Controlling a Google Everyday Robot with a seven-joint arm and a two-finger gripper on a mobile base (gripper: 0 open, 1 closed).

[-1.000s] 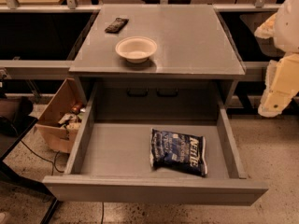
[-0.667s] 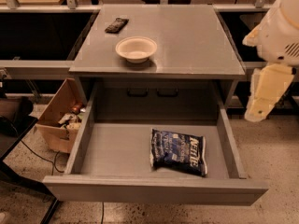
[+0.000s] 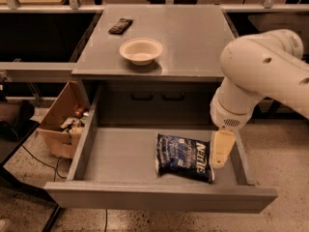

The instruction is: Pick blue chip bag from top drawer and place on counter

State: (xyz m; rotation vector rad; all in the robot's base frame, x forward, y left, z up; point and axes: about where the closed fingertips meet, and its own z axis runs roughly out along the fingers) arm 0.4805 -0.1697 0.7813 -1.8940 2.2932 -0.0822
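Note:
Next, I move my gripper over the blue chip bag in the top drawer and close it on the bag's middle (image 3: 184, 157).
The blue chip bag (image 3: 181, 156) lies flat on the floor of the open top drawer (image 3: 159, 197), right of its middle, white lettering facing up. The counter (image 3: 193, 37) is the grey tabletop above the drawer. My gripper (image 3: 221, 151) hangs down from the white arm (image 3: 260, 71) that reaches in from the right. It is inside the drawer's right part, just beside the bag's right edge. It holds nothing that I can see.
A cream bowl (image 3: 141, 50) and a small black packet (image 3: 120, 25) sit on the counter's left half. A grey panel with two dark handles (image 3: 152, 95) is at the drawer's back. A cardboard box (image 3: 60, 122) stands on the floor to the left.
The arm has swung in from the right edge and down, bringing the gripper over the drawer's right side next to the bag. The bag has not moved.

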